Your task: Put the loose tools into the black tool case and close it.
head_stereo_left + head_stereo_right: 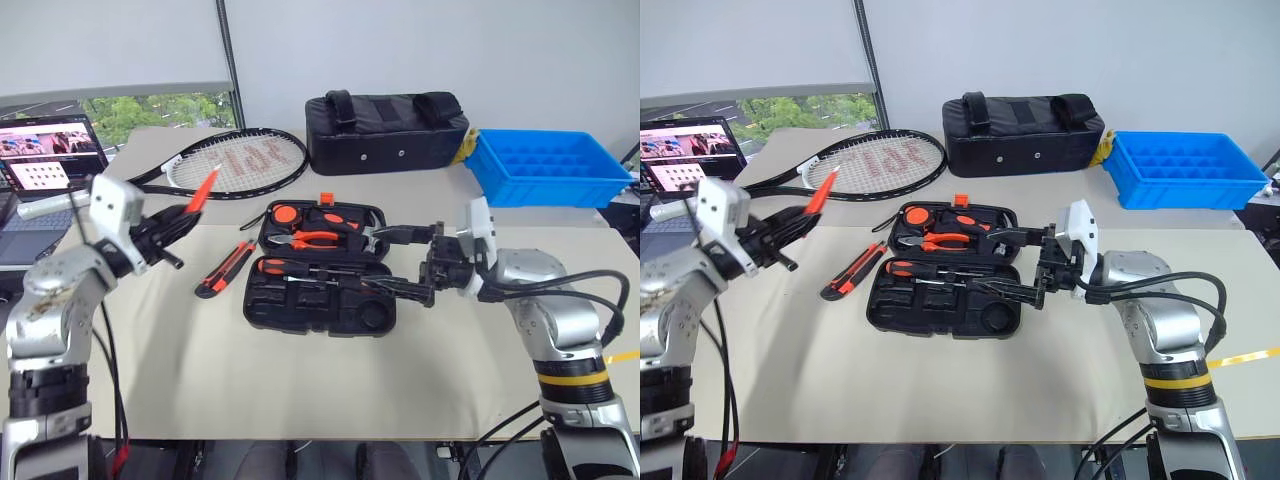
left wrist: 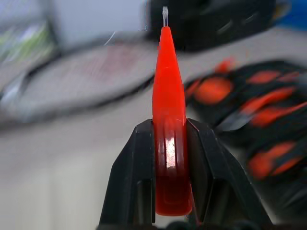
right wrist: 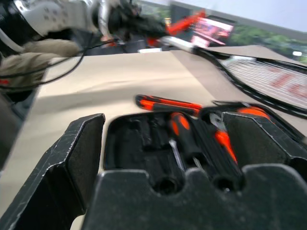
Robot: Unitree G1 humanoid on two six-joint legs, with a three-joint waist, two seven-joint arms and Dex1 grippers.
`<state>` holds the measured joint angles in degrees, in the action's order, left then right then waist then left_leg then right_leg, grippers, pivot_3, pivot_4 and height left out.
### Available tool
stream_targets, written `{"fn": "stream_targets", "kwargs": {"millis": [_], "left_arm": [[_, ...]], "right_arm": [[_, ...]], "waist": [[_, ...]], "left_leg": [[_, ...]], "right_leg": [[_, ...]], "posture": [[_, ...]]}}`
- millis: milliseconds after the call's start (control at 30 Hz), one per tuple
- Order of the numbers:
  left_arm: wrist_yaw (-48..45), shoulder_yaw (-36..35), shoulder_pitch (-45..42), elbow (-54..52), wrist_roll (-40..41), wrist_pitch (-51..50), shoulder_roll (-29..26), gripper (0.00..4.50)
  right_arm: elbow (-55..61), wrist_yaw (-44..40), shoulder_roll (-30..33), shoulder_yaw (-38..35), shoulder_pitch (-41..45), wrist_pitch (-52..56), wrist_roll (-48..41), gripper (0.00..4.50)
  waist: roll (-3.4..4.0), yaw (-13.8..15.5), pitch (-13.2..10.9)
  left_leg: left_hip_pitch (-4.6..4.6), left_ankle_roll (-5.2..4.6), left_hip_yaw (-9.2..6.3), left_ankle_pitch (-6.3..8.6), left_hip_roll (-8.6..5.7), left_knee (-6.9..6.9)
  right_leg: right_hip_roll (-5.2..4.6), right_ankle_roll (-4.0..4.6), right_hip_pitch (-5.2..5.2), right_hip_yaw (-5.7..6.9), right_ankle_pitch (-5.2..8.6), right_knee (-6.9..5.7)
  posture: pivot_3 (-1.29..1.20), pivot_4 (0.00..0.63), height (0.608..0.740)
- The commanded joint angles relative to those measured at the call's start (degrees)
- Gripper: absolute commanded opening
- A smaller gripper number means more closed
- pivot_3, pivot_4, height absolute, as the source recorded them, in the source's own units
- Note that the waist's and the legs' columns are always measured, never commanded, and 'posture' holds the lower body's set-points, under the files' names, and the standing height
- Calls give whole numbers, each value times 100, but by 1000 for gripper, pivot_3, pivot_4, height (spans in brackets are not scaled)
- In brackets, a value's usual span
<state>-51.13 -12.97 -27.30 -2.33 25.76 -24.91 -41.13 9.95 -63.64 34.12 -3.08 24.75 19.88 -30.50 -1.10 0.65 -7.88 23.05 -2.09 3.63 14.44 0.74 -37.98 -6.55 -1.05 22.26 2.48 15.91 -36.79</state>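
Observation:
The robot's left gripper should set the slim orange screwdriver down next to the seated screwdriver in the black tool case's near half [image 1: 294,287].
The black tool case [image 1: 300,312] lies open in the middle of the table, with orange-handled pliers [image 1: 315,238] and a screwdriver [image 1: 300,268] seated in its recesses. An orange-black utility knife [image 1: 225,270] lies on the table just left of the case. My left gripper [image 1: 168,224] hangs in the air left of the case, shut on a slim orange screwdriver [image 2: 168,96] whose tip points up toward the racket. My right gripper [image 1: 398,262] stands open at the case's right end, pointing left, with nothing between its fingers.
A tennis racket [image 1: 235,160] lies behind the case on the left. A black fabric bag [image 1: 385,130] and a blue compartment tray [image 1: 545,165] stand at the back right. An open laptop [image 1: 50,150] sits at the far left edge.

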Motion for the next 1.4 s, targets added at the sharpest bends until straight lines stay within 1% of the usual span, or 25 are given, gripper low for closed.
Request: {"fn": "stream_targets", "kwargs": {"millis": [33,100,200,300,400,533,667,767,900,1133,1267,1400], "left_arm": [[-1203,780,-305,10,-132,501,-260,461],[-1701,1294,-423,205,-562,1079,-379,461],[-2149,1863,-627,738,-1053,1635,-447,461],[-2423,2320,-901,1265,-1487,2143,-338,461],[-2405,2703,-1365,1834,-1966,2515,-92,461],[-2737,3055,-1776,2230,-2178,2642,230,461],[-2835,3424,-1954,2519,-2795,2838,105,461],[-2755,3437,-2043,2573,-2845,2656,279,461],[-2626,3427,-1988,2606,-3043,2664,303,461],[-2705,3330,-1918,2387,-3045,2385,125,461],[-2860,3361,-1778,2200,-3037,2237,-68,461],[-2812,3376,-1741,2152,-3030,2152,-60,461]], "right_arm": [[436,98,180,-384,-311,-224,-65,4500],[543,153,288,-441,-528,-249,-8,4500],[709,328,291,-505,-710,-319,-4,4500],[930,497,287,-544,-866,-272,-71,4500],[1037,577,288,-582,-1020,-325,-63,4500],[1129,675,279,-635,-1147,-362,-63,4500],[1144,698,310,-652,-1184,-387,-82,4500],[1088,694,309,-645,-1158,-413,-76,4500],[1035,704,310,-621,-1087,-427,-72,4500],[967,665,304,-577,-1055,-467,-47,4500],[927,623,289,-525,-992,-471,-67,4500],[879,563,309,-513,-970,-480,-58,4500]], "waist": [[0,-13,0],[0,-25,0],[0,-62,0],[0,-55,-1],[-2,-2,-2],[-2,17,-2],[-2,-26,-2],[-2,-37,-2],[-2,-11,-2],[-2,-15,-2],[-2,-21,-2],[-1,-25,-2]], "left_leg": [[1,0,7,-1,1,0],[2,-1,13,-1,1,0],[-2,-8,25,2,5,0],[-4,-10,25,2,8,-1],[-3,-10,22,2,6,-8],[3,-17,20,6,6,-33],[5,-19,19,7,7,-36],[3,-19,19,6,12,-37],[4,-19,16,6,12,-41],[5,-20,15,7,13,-44],[3,-20,16,7,14,-44],[2,-20,15,7,14,-45]], "right_leg": [[13,-1,0,2,-1,-9],[31,-1,0,-2,0,-19],[46,-3,1,-10,1,-13],[54,-4,1,-14,2,1],[55,-5,2,-13,3,3],[55,-9,-1,-13,2,-2],[59,-10,0,-14,2,-3],[73,-9,2,-22,2,-4],[72,-9,0,-21,2,-4],[72,-9,1,-21,2,-9],[72,-9,0,-22,2,-12],[73,-9,0,-24,2,-25]], "posture": [[0,150,729],[0,150,729],[0,150,729],[0,150,729],[0,150,729],[0,150,729],[0,150,729],[0,150,729],[0,150,729],[0,150,729],[0,150,729],[0,150,729]]}}
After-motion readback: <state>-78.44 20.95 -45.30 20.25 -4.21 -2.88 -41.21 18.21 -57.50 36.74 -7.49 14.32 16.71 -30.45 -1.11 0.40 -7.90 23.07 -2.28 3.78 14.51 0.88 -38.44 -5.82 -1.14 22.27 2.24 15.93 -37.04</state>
